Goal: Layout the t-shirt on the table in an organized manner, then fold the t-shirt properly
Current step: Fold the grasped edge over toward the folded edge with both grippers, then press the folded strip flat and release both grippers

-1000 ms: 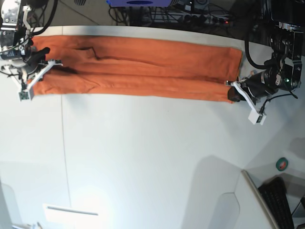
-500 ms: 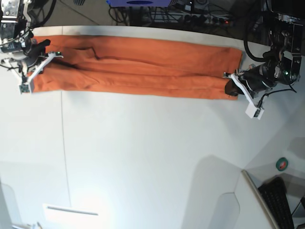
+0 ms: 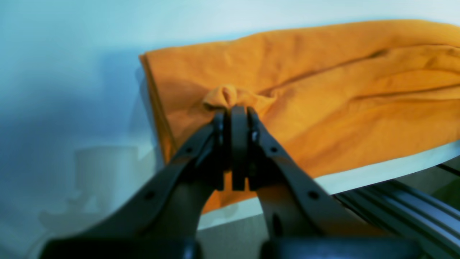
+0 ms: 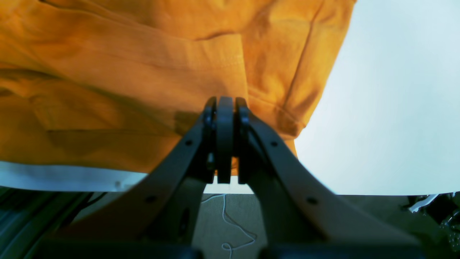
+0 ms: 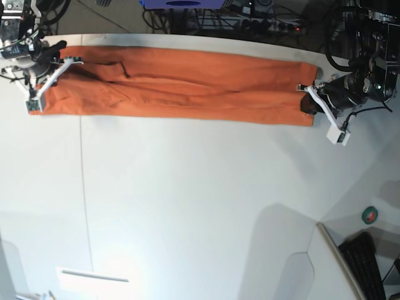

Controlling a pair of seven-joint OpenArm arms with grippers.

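I can see the orange t-shirt lying close along the table's edge, so I should open my left gripper, close it again, press its fingertips down on top of the t-shirt (image 5: pixel 291 102) and help drag the cloth clear before folding.
The orange t-shirt (image 5: pixel 187 84) lies as a long narrow folded strip along the far side of the white table (image 5: pixel 200 200). My left gripper (image 5: pixel 306 103) is at the strip's right end in the base view. In the left wrist view it (image 3: pixel 233 109) is shut, pinching a small bunch of the t-shirt (image 3: pixel 323 90) at its corner. My right gripper (image 5: pixel 39 78) is at the strip's left end. In the right wrist view it (image 4: pixel 222 102) is shut on the hemmed edge of the t-shirt (image 4: pixel 125 72), low over the table (image 4: pixel 388 108).
The table's far edge (image 5: pixel 187 39) runs just behind the shirt, with cables and a blue object (image 5: pixel 181 4) beyond it. A thin seam (image 5: pixel 84 187) crosses the tabletop. A keyboard (image 5: pixel 369 265) and a green tape roll (image 5: pixel 370 215) sit off the near right corner.
Both grippers have moved toward the table's far edge, carrying the strip's ends with them. The shirt now lies higher in the base view and straighter.
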